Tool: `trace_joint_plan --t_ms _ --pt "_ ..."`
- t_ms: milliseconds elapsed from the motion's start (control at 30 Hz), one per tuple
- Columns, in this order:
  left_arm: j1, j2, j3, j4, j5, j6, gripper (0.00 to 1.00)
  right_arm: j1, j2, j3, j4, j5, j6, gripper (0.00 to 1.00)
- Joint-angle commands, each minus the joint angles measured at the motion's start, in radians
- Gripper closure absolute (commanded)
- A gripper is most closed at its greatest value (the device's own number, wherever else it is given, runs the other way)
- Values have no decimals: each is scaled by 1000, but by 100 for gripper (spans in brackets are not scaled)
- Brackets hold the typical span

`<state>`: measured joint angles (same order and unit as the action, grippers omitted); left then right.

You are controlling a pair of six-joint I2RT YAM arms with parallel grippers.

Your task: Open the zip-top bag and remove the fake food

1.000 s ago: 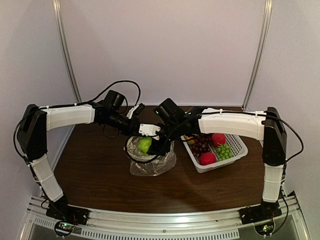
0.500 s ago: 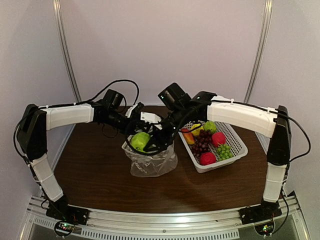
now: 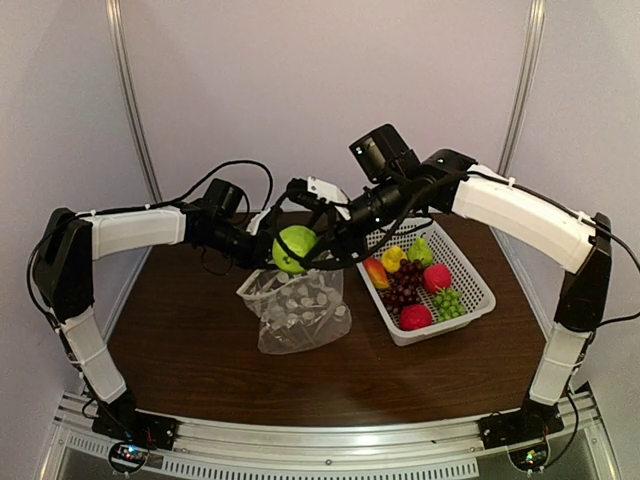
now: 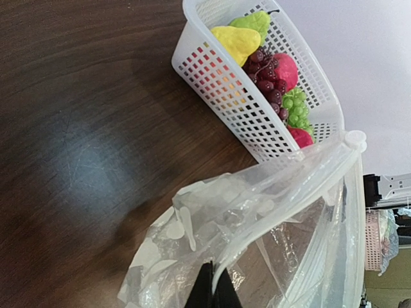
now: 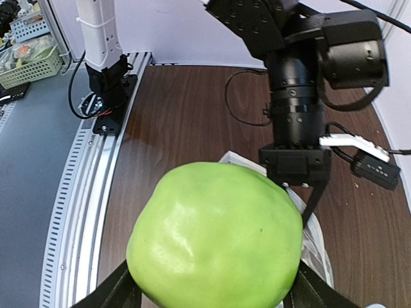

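Observation:
I need to use my right gripper to set the green apple down in the white basket [image 3: 431, 301] between the purple grapes and the green grapes.
The clear dotted zip-top bag [image 3: 296, 312] stands open on the brown table. My left gripper [image 3: 262, 262] is shut on the bag's rim [image 4: 257, 221] and holds it up. My right gripper [image 3: 296, 250] is shut on a green apple [image 3: 293, 247] and holds it in the air above the bag's mouth. The apple [image 5: 215, 236] fills the lower middle of the right wrist view. The bag looks empty in the left wrist view. Other fake food lies in the white basket [image 3: 475, 297]: red pieces, a yellow one, a green pear, purple grapes [image 3: 402, 288] and green grapes [image 3: 448, 300].
The white perforated basket [image 4: 237, 96] stands right of the bag, close to it. The table's back edge meets the wall behind the arms. The left arm's wrist [image 5: 302, 96] shows just behind the apple.
My right gripper has lifted the green apple up out of the bag and a little to the right. The bag has slumped, its rim still held by my left gripper.

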<state>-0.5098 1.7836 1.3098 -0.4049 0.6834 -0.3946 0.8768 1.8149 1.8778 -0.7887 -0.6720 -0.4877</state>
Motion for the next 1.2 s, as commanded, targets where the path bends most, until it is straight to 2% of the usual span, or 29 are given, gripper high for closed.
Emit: trace_joint_plan --t_ms 0,300,500,633,967,1167 --pt "4 -28 22 -22 -19 -3 100 -84 -100 -31 -60 65 -11 38" --pt "4 -36 18 -39 -29 7 100 -360 -277 -313 -70 190 -51 36" --pt "4 -36 17 -46 -37 13 100 -497 -312 -445 -105 296 -71 35" --pt "4 -36 16 -47 -41 16 100 -537 -277 -476 -157 313 -50 34" --pt "4 -45 6 -49 -41 13 100 -551 -205 -559 -147 385 9 26" --pt "4 -49 3 -48 -29 16 100 -555 -168 -538 -194 371 22 14"
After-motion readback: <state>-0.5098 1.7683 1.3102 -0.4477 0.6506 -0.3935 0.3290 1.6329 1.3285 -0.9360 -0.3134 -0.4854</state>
